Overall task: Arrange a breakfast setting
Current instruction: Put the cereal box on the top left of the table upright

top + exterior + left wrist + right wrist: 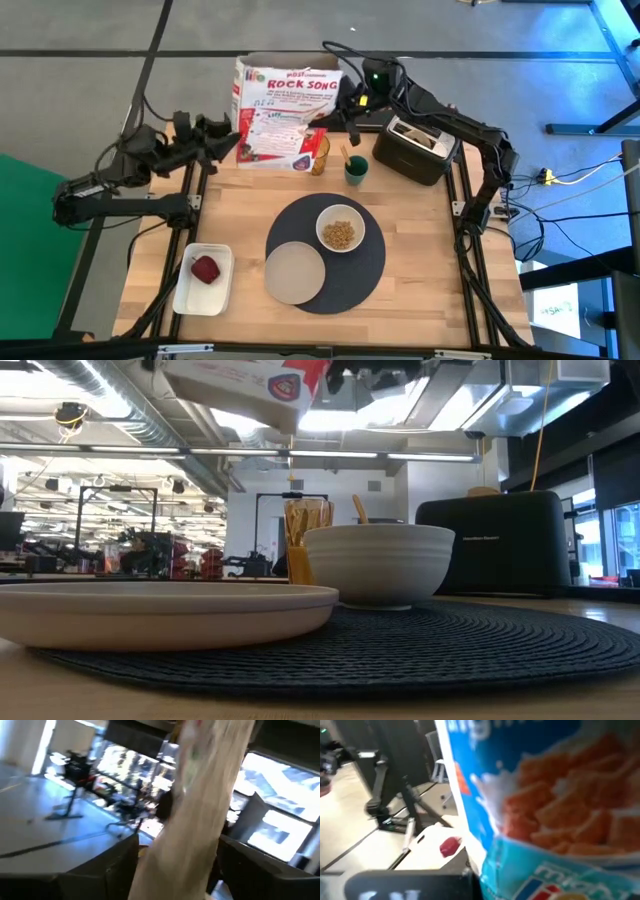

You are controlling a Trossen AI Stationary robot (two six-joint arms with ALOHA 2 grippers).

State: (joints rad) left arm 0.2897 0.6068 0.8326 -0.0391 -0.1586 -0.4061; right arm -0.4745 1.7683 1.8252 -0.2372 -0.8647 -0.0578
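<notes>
The narrow side of the cereal box (239, 134) (176, 857), across from the side where my right gripper is, will be gripped by my left gripper.
A white and red cereal box (285, 110) is held in the air over the table's far edge, between both grippers; it also shows at the top of the low view (250, 382). My left gripper (232, 142) is at the box's left side and my right gripper (343, 103) at its right side. On the round dark grey mat (370, 280) stand a small white bowl (340, 228) with cereal in it and a flat white plate (294, 272). An amber tumbler (320, 150) and a green cup with the orange-handled spoon (349, 157) stand farther back. My left gripper has the box's left edge (200, 805) between its two fingers (117, 867), coming level from the table's left. The box is lifted clear of the table. My right gripper is at the box's right edge (333, 100), coming from the table's right; the box's blue face (530, 820) hides the place of contact.
A black toaster (415, 148) stands at the far right. A white rectangular tray (190, 290) with a red thing (206, 268) in it lies at the near left. Bare wood lies right of the mat.
</notes>
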